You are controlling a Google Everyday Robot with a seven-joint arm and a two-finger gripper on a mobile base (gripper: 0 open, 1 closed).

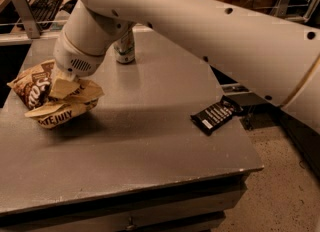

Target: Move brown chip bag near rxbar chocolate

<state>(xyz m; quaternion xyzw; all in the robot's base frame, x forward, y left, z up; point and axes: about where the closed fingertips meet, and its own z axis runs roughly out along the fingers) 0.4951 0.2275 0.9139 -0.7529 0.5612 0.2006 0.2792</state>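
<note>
The gripper should release the brown chip bag on the table (180,76) between the drink can and the rxbar chocolate.
The brown chip bag (37,88), crinkly with a dark brown middle and tan ends, hangs crumpled at the table's left side, just above its own shadow. My gripper (64,89) comes down from the big white arm and is shut on the bag's top. The rxbar chocolate (216,115), a flat black bar with white text lines, lies near the table's right edge, well apart from the bag.
A silver-green drink can (124,49) stands at the back of the grey table (150,151), partly behind the arm. A keyboard (42,2) sits on a desk beyond the far left. The table's right edge drops to the floor (280,191).
</note>
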